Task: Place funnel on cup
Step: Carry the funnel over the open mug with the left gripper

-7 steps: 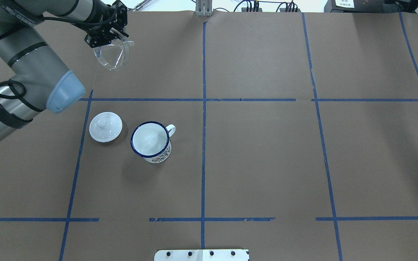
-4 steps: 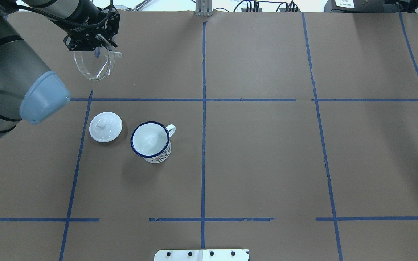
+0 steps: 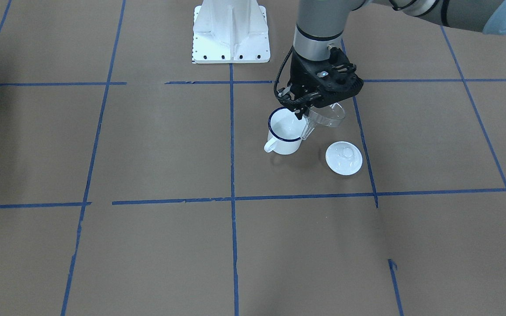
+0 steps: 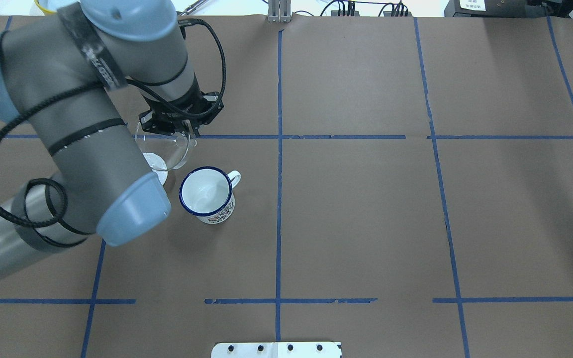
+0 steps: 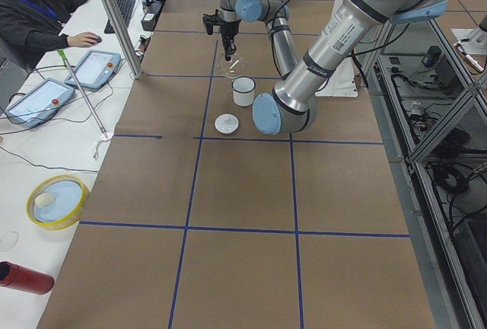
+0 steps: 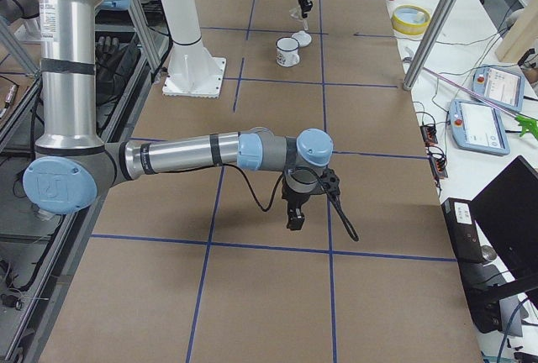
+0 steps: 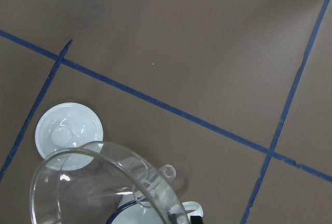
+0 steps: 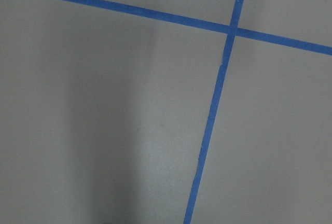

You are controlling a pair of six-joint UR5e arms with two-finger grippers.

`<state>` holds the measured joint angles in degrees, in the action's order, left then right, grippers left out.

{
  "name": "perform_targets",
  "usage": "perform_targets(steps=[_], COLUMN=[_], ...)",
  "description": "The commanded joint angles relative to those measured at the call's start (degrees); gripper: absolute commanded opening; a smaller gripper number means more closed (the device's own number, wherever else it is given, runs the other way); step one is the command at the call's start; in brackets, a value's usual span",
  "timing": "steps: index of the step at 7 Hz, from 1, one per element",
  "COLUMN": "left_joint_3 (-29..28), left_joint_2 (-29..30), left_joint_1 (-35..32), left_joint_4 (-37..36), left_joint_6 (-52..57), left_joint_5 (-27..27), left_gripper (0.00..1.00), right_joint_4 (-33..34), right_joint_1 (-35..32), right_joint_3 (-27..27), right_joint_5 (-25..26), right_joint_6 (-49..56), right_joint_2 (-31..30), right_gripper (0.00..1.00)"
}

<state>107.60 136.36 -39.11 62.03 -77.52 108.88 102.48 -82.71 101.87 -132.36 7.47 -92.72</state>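
Observation:
Next, I release the clear funnel, spout down, with my left gripper over the opening of the white mug (image 3: pixel 292 121).
My left gripper (image 4: pixel 174 133) is shut on the rim of the clear funnel (image 4: pixel 163 150) and holds it in the air, tilted, spout down. The funnel hangs just beside the white mug with a dark blue rim (image 4: pixel 206 193), on its lid side and apart from it. In the front-facing view the funnel (image 3: pixel 326 116) has its spout close to the rim of the mug (image 3: pixel 284 139), below my left gripper (image 3: pixel 312 109). The left wrist view shows the funnel's mouth (image 7: pixel 98 182) up close. My right gripper (image 6: pixel 296 212) shows only in the exterior right view, so I cannot tell its state.
A round white lid with a knob (image 3: pixel 344 158) lies on the brown paper next to the mug, half hidden by my left arm in the overhead view (image 4: pixel 156 161). Blue tape lines cross the table. The white robot base (image 3: pixel 231 30) stands at the near edge.
My left arm has swung from the far left corner toward the mug, carrying the funnel. The funnel now hangs over the lid's edge beside the mug. Mug and lid have not moved.

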Motion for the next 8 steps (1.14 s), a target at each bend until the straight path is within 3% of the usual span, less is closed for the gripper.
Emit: perform_targets(steps=[1, 8], left_joint_3=[-4.39, -9.33], left_joint_2=[4.16, 4.44], left_joint_1=[6.58, 10.28], left_joint_4=[-6.38, -5.70], left_joint_6=[2.89, 8.61], left_joint_5=[-7.43, -10.53], left_gripper=[0.00, 0.00], right_joint_4=[0.00, 0.00], right_joint_1=[0.00, 0.00], right_joint_3=[0.00, 0.00], right_joint_5=[0.00, 0.00], right_joint_6=[0.00, 0.00], right_joint_2=[0.00, 0.00], right_gripper=[1.00, 1.00])
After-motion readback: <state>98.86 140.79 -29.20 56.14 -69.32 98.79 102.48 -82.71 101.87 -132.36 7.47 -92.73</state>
